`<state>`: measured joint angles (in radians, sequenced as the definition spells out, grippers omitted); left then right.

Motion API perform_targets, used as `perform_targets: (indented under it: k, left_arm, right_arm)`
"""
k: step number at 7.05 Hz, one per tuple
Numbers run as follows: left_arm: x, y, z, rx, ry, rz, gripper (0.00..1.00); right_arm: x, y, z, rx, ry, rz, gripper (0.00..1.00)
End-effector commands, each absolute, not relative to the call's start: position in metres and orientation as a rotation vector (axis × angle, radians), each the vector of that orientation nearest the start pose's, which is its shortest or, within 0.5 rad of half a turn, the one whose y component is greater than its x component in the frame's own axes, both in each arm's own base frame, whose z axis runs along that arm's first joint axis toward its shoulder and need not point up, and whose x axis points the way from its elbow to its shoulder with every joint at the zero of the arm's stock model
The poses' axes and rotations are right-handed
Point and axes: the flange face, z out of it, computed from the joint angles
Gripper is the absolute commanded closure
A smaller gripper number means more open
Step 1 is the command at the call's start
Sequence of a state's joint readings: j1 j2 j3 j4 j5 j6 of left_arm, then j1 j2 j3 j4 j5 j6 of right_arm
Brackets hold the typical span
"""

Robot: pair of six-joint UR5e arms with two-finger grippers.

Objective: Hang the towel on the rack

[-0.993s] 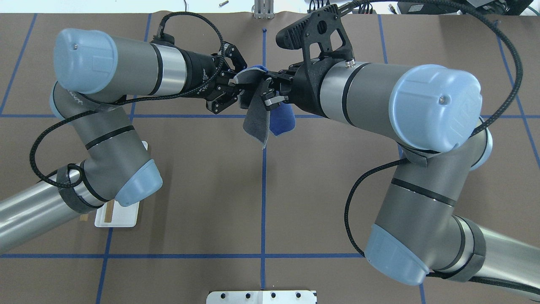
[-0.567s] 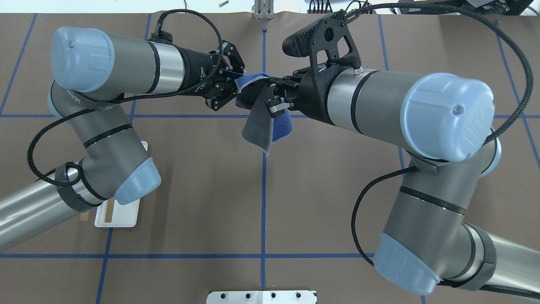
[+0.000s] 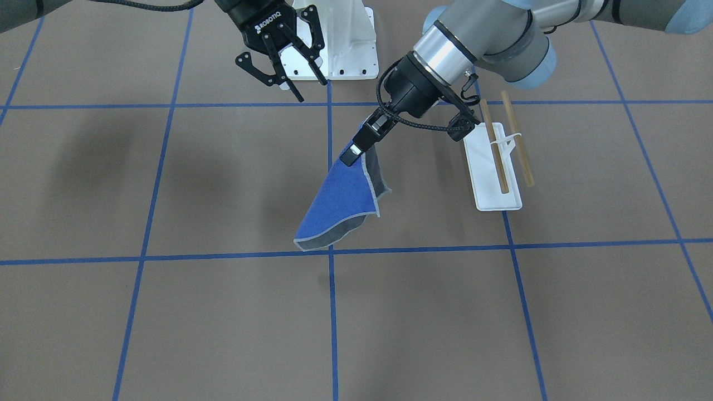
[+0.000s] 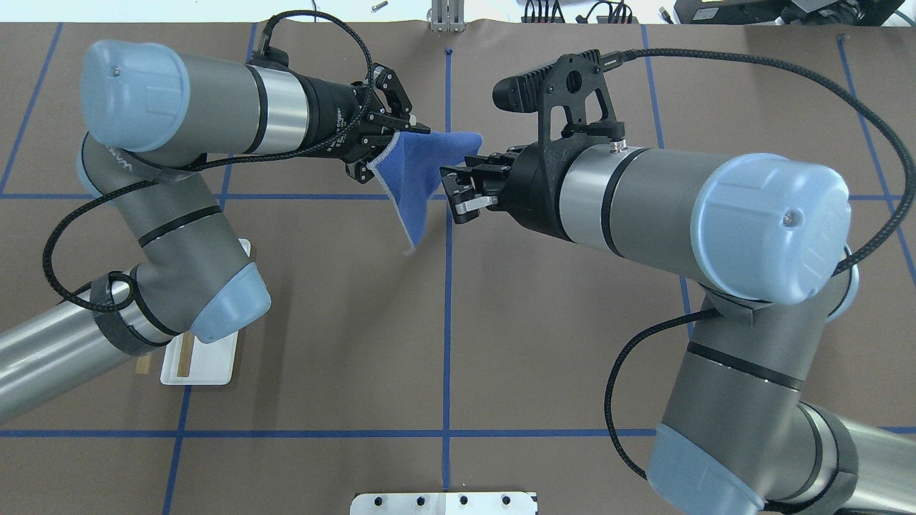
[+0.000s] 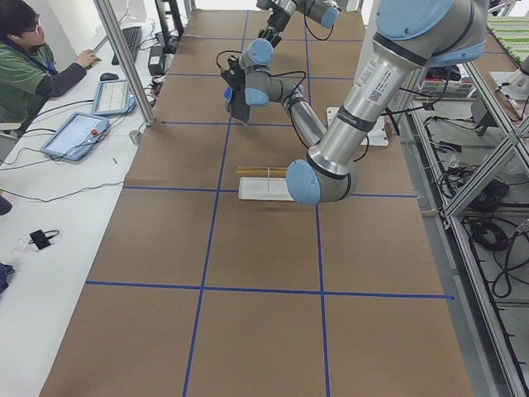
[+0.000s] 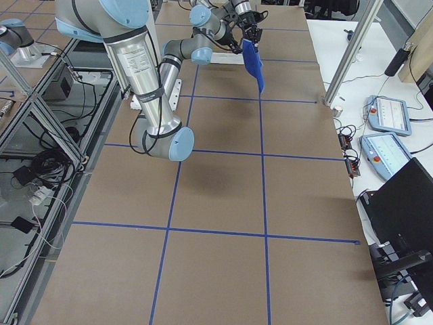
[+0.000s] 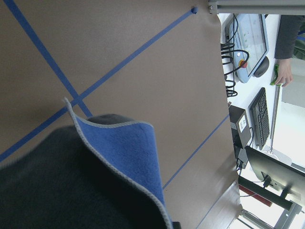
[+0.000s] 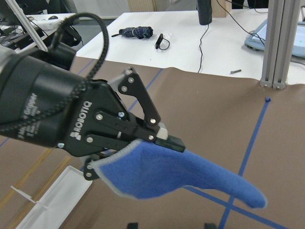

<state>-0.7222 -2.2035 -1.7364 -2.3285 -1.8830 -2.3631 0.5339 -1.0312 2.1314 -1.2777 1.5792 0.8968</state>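
Note:
I should let go of the royal-blue towel, which hangs above the table's middle now, with my left gripper, draped across the rack's two wooden dowels [image 3: 511, 163], above the white base.
The royal-blue towel [image 4: 418, 168] with grey edging hangs by one corner from my left gripper [image 4: 404, 134], which is shut on it above the table's middle. In the front-facing view the towel [image 3: 340, 203] droops below the left gripper [image 3: 352, 154], its greyish underside showing behind. My right gripper [image 4: 454, 192] is open and empty, just right of the towel and clear of it; it shows open in the front-facing view [image 3: 312, 92]. The rack [image 3: 497, 167], a white base with two wooden dowels, stands beside my left arm; overhead the rack [image 4: 207, 365] is mostly hidden under my left elbow.
A large white bolted pedestal [image 3: 345, 50] stands at the robot's side of the table. Blue tape lines [image 3: 330, 312] cross the brown table cover. An operator [image 5: 29, 62] sits at a side desk with tablets, off the table.
My right gripper has let go of the towel and drawn back to the right. The towel has swung open and now hangs from my left gripper alone, blue side up.

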Motion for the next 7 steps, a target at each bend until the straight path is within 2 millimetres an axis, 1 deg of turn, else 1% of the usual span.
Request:
perform_targets:
  k: [1, 2, 3, 4, 5, 6, 7]
  left_arm:
    - [0.379, -0.486, 0.139, -0.301, 1.602, -0.951, 1.00]
    - [0.370, -0.476, 0.147, -0.253, 1.592, -0.884, 1.00]
    - [0.363, -0.471, 0.161, -0.203, 1.564, -0.796, 1.00]
    - [0.347, -0.474, 0.170, -0.152, 1.547, -0.701, 1.00]
    - [0.324, -0.474, 0.187, -0.111, 1.520, -0.593, 1.00]
    - [0.293, -0.465, 0.205, -0.063, 1.502, -0.461, 1.00]
    - [0.263, -0.468, 0.223, -0.019, 1.481, -0.368, 1.00]
  right_arm:
    - [-0.340, -0.418, 0.131, 0.565, -1.010, -0.101, 0.00]
    - [-0.320, -0.444, 0.158, 0.453, -0.909, -0.067, 0.00]
    - [-0.294, -0.477, 0.196, 0.380, -0.802, -0.084, 0.00]
    - [-0.273, -0.514, 0.234, 0.313, -0.724, -0.149, 0.00]
    - [-0.242, -0.543, 0.280, 0.263, -0.658, -0.186, 0.00]
    - [-0.201, -0.568, 0.331, 0.208, -0.647, -0.232, 0.00]
    - [-0.156, -0.584, 0.368, 0.185, -0.662, -0.267, 0.00]
